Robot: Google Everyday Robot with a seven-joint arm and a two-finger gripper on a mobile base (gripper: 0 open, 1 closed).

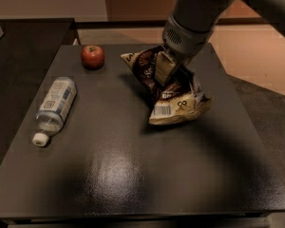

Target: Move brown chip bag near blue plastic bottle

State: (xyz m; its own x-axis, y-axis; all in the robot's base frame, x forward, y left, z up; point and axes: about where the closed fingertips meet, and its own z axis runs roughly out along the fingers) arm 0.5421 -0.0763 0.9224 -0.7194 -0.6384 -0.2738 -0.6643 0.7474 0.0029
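Next, I release the brown chip bag beside the blue plastic bottle, in front of the red apple [108, 90].
The brown chip bag [167, 95] is crinkly dark brown with tan edges and a barcode; it is right of the table's centre, its lower edge close to the surface. My gripper [167, 69] comes down from the upper right and is shut on the bag's upper middle. The blue plastic bottle [55, 106] lies on its side at the left, with its white cap toward the front. The bag is well to the right of the bottle, with bare tabletop between them.
A red apple [92, 56] sits at the back left of the dark table [133, 175]. A second dark surface [23, 37] adjoins on the left. The floor drops away past the table's right edge.
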